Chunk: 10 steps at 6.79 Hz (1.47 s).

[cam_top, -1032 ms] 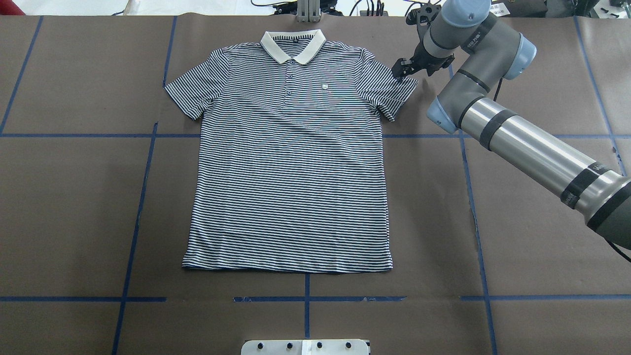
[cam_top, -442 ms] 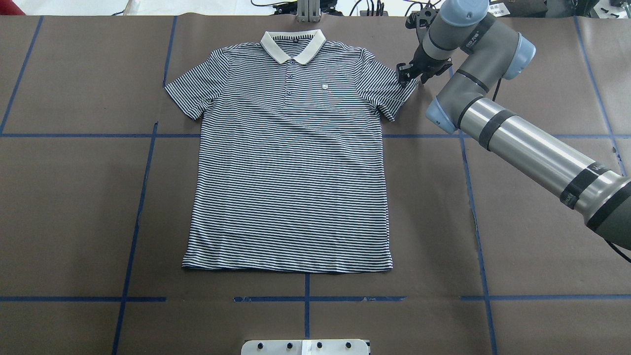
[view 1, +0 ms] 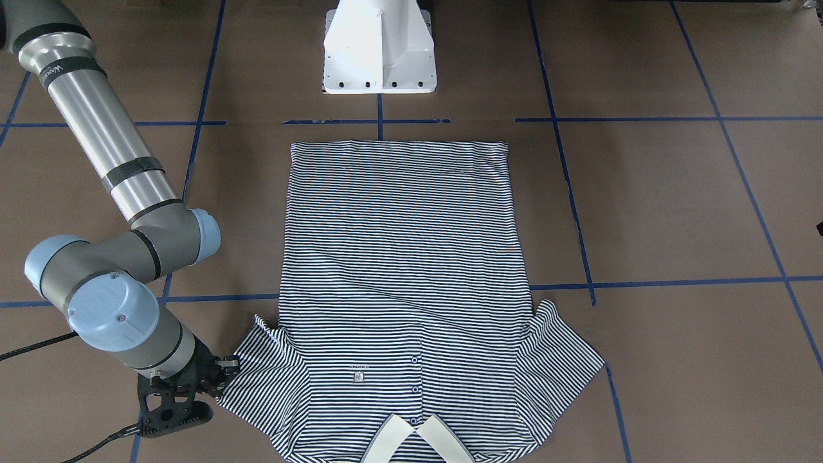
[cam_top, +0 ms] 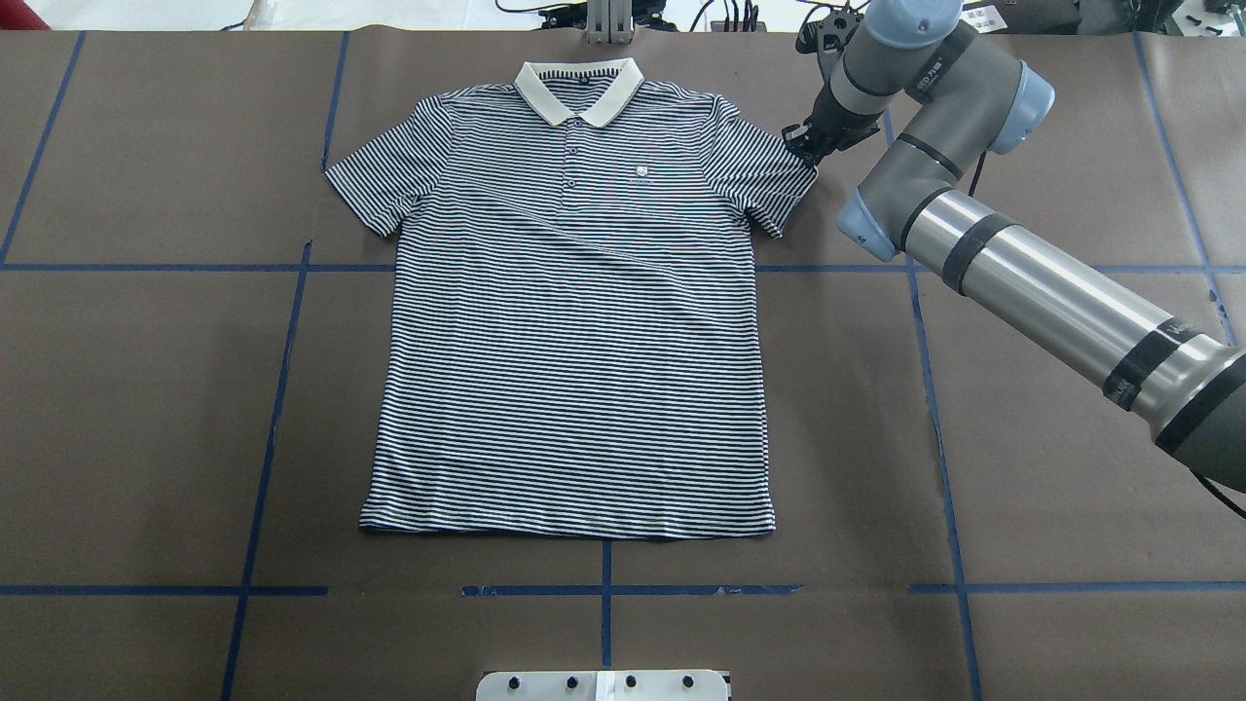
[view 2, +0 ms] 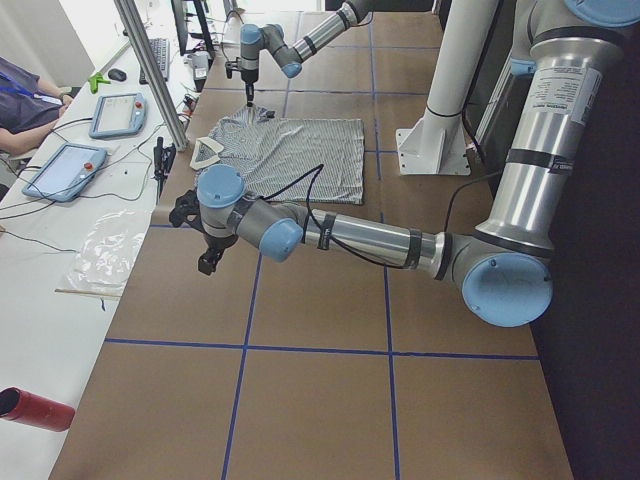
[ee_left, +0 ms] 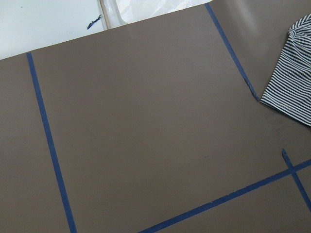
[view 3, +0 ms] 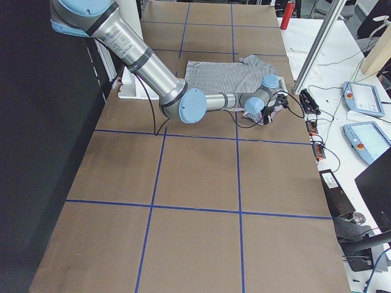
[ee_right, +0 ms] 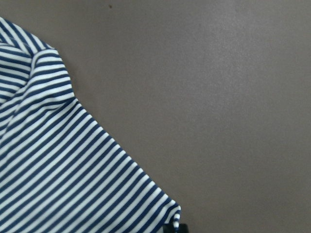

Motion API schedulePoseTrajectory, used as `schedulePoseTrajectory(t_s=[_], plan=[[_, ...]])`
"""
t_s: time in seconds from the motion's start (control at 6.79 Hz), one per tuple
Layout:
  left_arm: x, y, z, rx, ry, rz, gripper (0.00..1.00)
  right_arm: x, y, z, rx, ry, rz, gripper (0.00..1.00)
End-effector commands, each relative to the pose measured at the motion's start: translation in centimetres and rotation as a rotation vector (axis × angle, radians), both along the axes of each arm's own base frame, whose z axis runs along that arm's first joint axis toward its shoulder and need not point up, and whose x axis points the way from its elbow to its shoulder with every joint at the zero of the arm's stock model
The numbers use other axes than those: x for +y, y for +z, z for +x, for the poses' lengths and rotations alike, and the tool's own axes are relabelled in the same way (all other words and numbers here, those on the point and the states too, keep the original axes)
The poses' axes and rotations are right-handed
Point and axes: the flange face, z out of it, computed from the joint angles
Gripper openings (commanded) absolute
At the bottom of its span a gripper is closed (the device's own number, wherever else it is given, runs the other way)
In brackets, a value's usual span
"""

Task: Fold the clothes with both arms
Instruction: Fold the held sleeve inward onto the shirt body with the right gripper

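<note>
My right gripper is holding the tip of the sleeve. It will release the sleeve's tip on the shirt's chest (view 1: 376, 381), between the small badge and the buttons.
The striped polo shirt (cam_top: 574, 331) lies flat and face up on the brown table, its cream collar (cam_top: 579, 90) at the far edge; it also shows in the front view (view 1: 398, 283). My right gripper (cam_top: 804, 146) is down at the tip of the shirt's right-hand sleeve (cam_top: 769, 180). In the front view the right gripper (view 1: 222, 374) touches that sleeve's corner. The right wrist view shows the sleeve corner (ee_right: 87, 170) ending at a dark fingertip (ee_right: 175, 228), so the gripper looks shut on it. My left gripper (view 2: 206, 262) hovers over bare table beside the other sleeve (ee_left: 291, 87); whether it is open or shut I cannot tell.
The white pedestal base (view 1: 379, 48) stands at the near edge behind the shirt's hem. Blue tape lines (cam_top: 273, 409) cross the brown cover. Tablets (view 2: 62, 170), cables, a metal post (view 2: 150, 70) and an operator line the far side. A red cylinder (view 2: 35, 408) lies off the corner.
My right gripper has closed on the sleeve's tip. The rest of the shirt has not moved.
</note>
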Motion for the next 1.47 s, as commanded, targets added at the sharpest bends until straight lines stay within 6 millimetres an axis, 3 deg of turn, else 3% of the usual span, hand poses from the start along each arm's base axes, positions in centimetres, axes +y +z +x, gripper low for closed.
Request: schedulePoseTrajectory(t_s=[0.0,0.29,0.44,0.74,0.88,1.18,1.33], plan=[[0.0,0.0,0.0,0.001,0.001,0.001,1.0,0.3,-2.8,0.0,-0.042,-0.012,0.027,0.0],[0.0,0.1,0.0,0.001,0.002,-0.001,1.0,2.0,-11.0,0.6,-0.109,-0.049,0.035,0.0],[0.1,0.2,0.0,0.0,0.002,-0.002,1.0,3.4,-13.5,-0.3,-0.127,-0.051,0.03,0.0],[0.1,0.2,0.0,0.0,0.003,0.0,1.0,5.7,-18.2,-7.0,-0.105,0.031,0.048,0.0],[0.1,0.1,0.0,-0.001,0.004,0.003,1.0,4.4,-20.0,-10.0,-0.052,0.068,0.063,0.0],[0.0,0.0,0.0,0.001,0.002,0.001,1.0,2.7,-17.1,-11.1,0.02,0.132,0.088,0.0],[0.0,0.0,0.0,0.001,0.001,0.001,1.0,2.6,-16.7,-11.3,0.014,0.133,0.097,0.0]])
